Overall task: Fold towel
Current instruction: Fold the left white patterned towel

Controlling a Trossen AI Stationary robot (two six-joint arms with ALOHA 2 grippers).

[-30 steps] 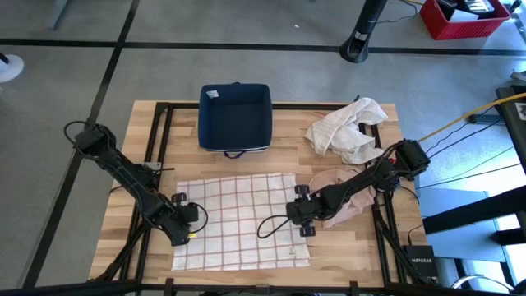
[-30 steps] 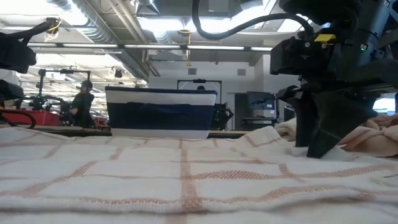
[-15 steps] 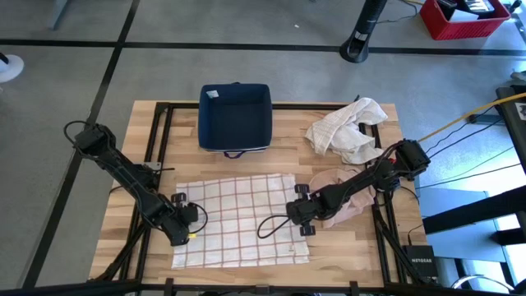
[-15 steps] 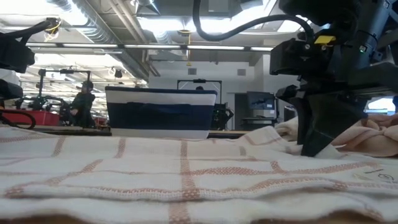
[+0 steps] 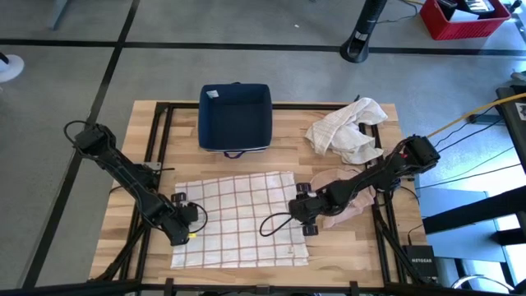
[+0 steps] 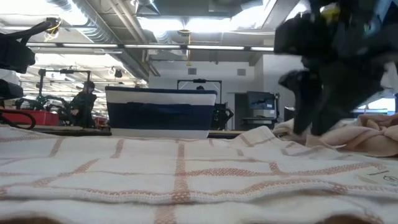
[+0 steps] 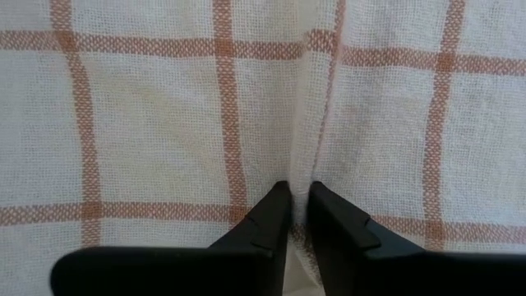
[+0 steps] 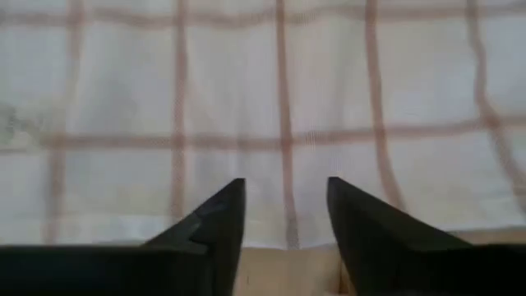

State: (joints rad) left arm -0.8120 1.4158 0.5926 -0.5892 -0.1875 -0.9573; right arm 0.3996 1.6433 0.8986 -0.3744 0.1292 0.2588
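Note:
Only my left gripper is pinching a fold of the towel. Next, my right gripper moves lower and pinches the towel's opposite edge (image 8: pixel 289 214) before both lift.
A white towel (image 5: pixel 238 218) with reddish checks lies spread flat on the wooden table, toward its near edge. My left gripper (image 5: pixel 186 227) stands at the towel's left edge, pointing steeply down, shut on a small ridge of the cloth (image 7: pixel 300 164). My right gripper (image 5: pixel 299 217) hovers open just above the towel's right edge (image 8: pixel 279 234), with nothing between its fingers; in the low view it is a blurred dark shape (image 6: pixel 317 118) clear of the cloth. My left gripper pinches a narrow raised ridge of the towel (image 7: pixel 301 191) between its two fingertips, coming from above and pointing steeply down. The ridge runs away from the fingers as a crease. The rest of the towel lies flat on the table.
A navy bin (image 5: pixel 235 117) stands behind the towel at the table's far side. A crumpled white cloth (image 5: pixel 349 127) lies at the far right, and a pinkish cloth (image 5: pixel 349 193) lies under my right arm. Bare wood (image 5: pixel 345 247) shows at the near right.
My right gripper has risen off the towel's right edge, its fingers have parted, and it has let the cloth go. The towel's right side has settled flat. My left gripper has stayed at the left edge.

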